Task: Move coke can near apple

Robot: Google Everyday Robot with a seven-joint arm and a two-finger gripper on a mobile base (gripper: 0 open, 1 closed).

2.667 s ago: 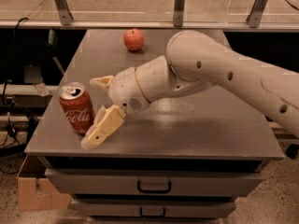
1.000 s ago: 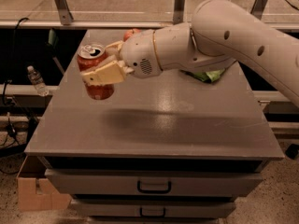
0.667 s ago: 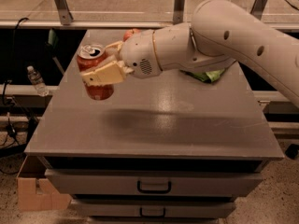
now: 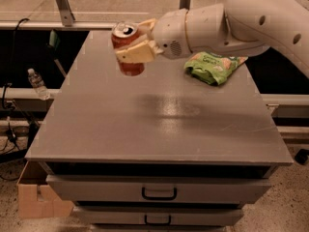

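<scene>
I should put the coke can down with my gripper by the table's far edge (image 4: 162, 49), between the apple and green snack bag.
My gripper (image 4: 135, 42) is shut on the red coke can (image 4: 126, 36), its tan fingers (image 4: 136, 53) wrapped round the can's middle. The can is upright, its silver top showing, held over the far left part of the grey table (image 4: 159, 129). Its base is clear of the table. The white arm (image 4: 241, 18) reaches in from the upper right. The apple is hidden, out of sight behind the gripper and arm.
A green snack bag (image 4: 215, 65) lies on the far right of the table, just under the arm. A drawer front with a black handle (image 4: 159, 193) sits below the near edge. A plastic bottle (image 4: 36, 83) is on the grey rail and a cardboard box (image 4: 36, 197) is on the floor to the left.
The gripper has carried the can from the near left of the table up and toward the far side. The apple, once visible at the back, is now covered by the arm.
</scene>
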